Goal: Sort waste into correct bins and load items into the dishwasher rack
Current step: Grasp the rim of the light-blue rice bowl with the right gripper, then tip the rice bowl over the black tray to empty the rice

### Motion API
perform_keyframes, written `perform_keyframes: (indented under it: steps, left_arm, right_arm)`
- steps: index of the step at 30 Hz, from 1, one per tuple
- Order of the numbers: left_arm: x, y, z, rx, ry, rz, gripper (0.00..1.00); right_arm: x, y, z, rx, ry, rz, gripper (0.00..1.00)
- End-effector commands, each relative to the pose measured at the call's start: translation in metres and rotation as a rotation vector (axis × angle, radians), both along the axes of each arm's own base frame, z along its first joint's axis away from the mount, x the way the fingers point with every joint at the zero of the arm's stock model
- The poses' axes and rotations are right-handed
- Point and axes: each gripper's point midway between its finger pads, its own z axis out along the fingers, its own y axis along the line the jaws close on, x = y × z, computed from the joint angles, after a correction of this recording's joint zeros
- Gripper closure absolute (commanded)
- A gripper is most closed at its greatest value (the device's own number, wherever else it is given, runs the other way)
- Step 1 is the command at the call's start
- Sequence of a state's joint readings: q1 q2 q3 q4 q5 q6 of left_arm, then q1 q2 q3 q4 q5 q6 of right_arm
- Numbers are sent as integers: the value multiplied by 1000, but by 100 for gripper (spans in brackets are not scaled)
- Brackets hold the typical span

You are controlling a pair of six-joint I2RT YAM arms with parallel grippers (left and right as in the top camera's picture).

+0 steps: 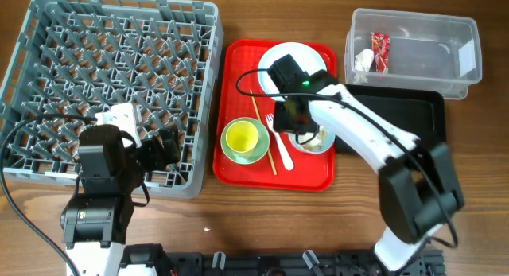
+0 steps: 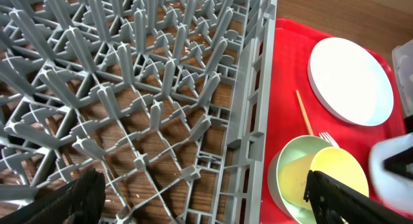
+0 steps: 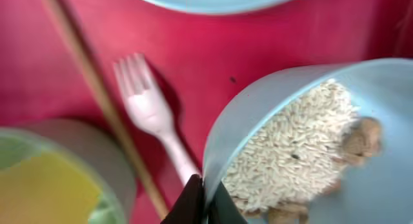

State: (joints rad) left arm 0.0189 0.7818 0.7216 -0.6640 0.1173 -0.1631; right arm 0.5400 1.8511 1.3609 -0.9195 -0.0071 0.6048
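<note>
The pale blue bowl will go down on top of the pale blue plate [image 1: 293, 68], where I should set it with my right gripper and let it go.
My right gripper [image 3: 205, 197] is shut on the rim of the pale blue bowl [image 3: 303, 140], which holds rice-like food scraps [image 3: 290, 146]; in the overhead view the gripper [image 1: 296, 129] sits over the bowl [image 1: 316, 141] on the red tray. The white fork [image 3: 151, 114], the chopstick [image 3: 97, 101], the yellow cup [image 1: 242, 137] in its pale green bowl [image 1: 258, 153] and the white plate [image 1: 290, 57] lie beside it. My left gripper [image 2: 200, 198] is open over the grey rack's [image 1: 111, 85] right edge. The red wrapper [image 1: 380, 52] and white tissue [image 1: 363, 61] lie in the clear tub [image 1: 413, 53].
The red serving tray [image 1: 238, 169] lies between the rack and the black tray [image 1: 413, 121], which sits below the clear tub. Black cables run over the tray and the rack's near left corner. Bare wooden table shows in front.
</note>
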Motion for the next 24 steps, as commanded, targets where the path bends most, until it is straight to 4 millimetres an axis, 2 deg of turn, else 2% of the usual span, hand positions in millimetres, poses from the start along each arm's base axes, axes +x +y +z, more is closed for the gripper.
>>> perform_keyframes:
  steps: [1, 4, 6, 9, 12, 16, 19, 21, 24]
  left_arm:
    - [2, 0, 10, -3, -23, 6, 0]
    - [2, 0, 10, -3, -23, 6, 0]
    - [2, 0, 10, -3, -23, 6, 0]
    - [2, 0, 10, -3, -23, 6, 0]
    - [2, 0, 10, -3, -23, 6, 0]
    - [2, 0, 10, -3, -23, 6, 0]
    - [2, 0, 10, -3, -23, 6, 0]
    - [2, 0, 10, -3, -23, 6, 0]
    - [2, 0, 10, -3, -23, 7, 0]
  right_arm:
    - [17, -7, 70, 55, -175, 91, 96]
    - [24, -37, 95, 74, -226, 68, 96]
    - [34, -56, 99, 167, -213, 63, 96]
    - [45, -78, 94, 387, -190, 109, 96]
    - [42, -94, 69, 561, -125, 85, 96]
    - [43, -107, 49, 789, -102, 41, 96]
    - [51, -134, 57, 937, -143, -44, 96]
    - [55, -161, 67, 1101, -136, -202, 96]
    - [55, -183, 79, 1291, -128, -334, 96]
